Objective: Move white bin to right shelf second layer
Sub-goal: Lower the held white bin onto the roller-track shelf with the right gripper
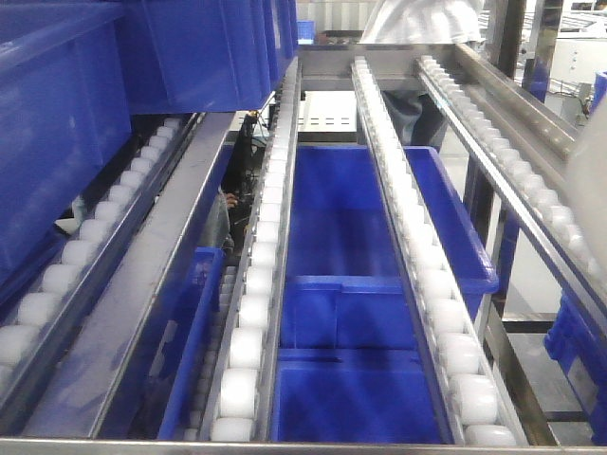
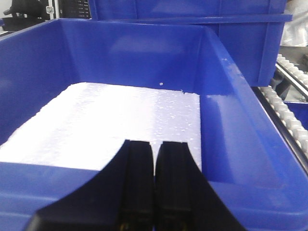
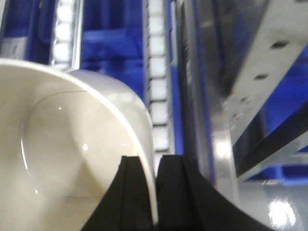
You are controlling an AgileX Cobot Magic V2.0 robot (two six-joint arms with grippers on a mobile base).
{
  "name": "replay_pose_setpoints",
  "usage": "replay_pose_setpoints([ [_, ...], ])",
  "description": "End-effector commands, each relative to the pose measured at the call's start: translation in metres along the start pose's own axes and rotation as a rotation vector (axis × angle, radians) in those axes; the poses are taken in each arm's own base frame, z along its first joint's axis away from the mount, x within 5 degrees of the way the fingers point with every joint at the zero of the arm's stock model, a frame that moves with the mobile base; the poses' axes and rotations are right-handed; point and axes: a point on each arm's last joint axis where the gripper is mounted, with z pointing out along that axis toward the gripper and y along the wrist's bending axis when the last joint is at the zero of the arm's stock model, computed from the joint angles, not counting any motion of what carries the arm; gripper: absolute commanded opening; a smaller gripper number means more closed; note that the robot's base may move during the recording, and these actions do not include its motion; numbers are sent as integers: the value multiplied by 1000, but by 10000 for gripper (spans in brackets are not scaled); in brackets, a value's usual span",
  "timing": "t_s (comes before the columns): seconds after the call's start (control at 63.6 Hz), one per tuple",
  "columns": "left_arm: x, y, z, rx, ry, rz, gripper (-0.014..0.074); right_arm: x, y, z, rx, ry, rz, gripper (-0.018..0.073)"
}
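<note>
The white bin will be put down by my right gripper across the near end of the two middle roller rails [image 1: 356, 379].
The white bin [image 3: 67, 159] fills the left of the right wrist view, cream and glossy, its hollow facing the camera. My right gripper [image 3: 155, 159] is shut on the bin's rim, one finger inside the wall and one outside. The bin hangs above a roller rail [image 3: 159, 96] of the right shelf second layer [image 1: 427, 275]. A pale blur at the front view's right edge may be the white bin [image 1: 590, 199]. My left gripper [image 2: 155, 143] is shut with nothing between its fingers, hanging over a blue crate [image 2: 231, 125].
White foam [image 2: 106, 125] lines the blue crate under the left gripper. More blue crates sit on the upper left rails [image 1: 190, 47] and below the roller lanes [image 1: 351, 284]. A steel upright [image 3: 260, 82] stands right of the bin. A person in white [image 1: 417, 24] stands behind the rack.
</note>
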Motion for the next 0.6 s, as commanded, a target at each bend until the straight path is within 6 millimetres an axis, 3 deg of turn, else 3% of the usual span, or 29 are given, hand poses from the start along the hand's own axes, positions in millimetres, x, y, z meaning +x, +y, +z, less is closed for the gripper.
replay_pose_setpoints([
  [0.0,1,1,-1,-4,-71,-10,85,-17,6,5,-32,-52,5,57],
  [0.346,1,1,-1,-4,-71,-10,85,-49,37,50,-18,60,11,57],
  [0.582,1,1,-1,-4,-71,-10,85,-52,87,68,-6,82,9,57],
])
